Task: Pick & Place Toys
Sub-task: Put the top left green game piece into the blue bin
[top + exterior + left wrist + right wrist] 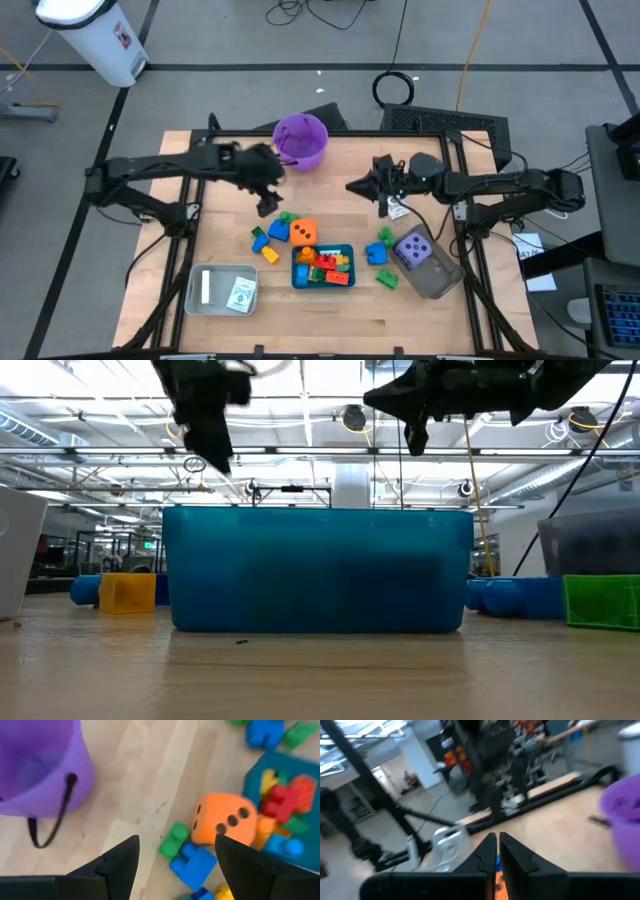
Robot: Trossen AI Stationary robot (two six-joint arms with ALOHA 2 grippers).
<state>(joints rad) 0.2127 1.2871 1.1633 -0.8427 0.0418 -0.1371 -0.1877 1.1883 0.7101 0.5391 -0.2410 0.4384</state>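
Note:
The green brick beside the orange die, the one nearest the purple bucket, will be gripped by my left gripper on the middle of the green brick (288, 216) (174, 840).
An orange die (303, 232) rests on the table at the far left corner of the teal tray (322, 281), which holds several bricks (325, 263). Green (174, 840) and blue (194, 865) bricks lie beside the die (225, 820). My left gripper (268, 203) hangs open above the table, slanting down toward these bricks (176, 839), with nothing between its fingers. My right gripper (358, 185) is shut and empty, level above mid-table, pointing toward the table's left (497, 845). A purple die (413, 248) sits in the clear tray (438, 285).
A purple bucket (300, 140) stands at the far edge between the arms. A grey tray (205, 302) with cards (241, 294) sits near left. Yellow (270, 255), blue (375, 252) and green (387, 279) bricks lie loose around the teal tray (318, 570).

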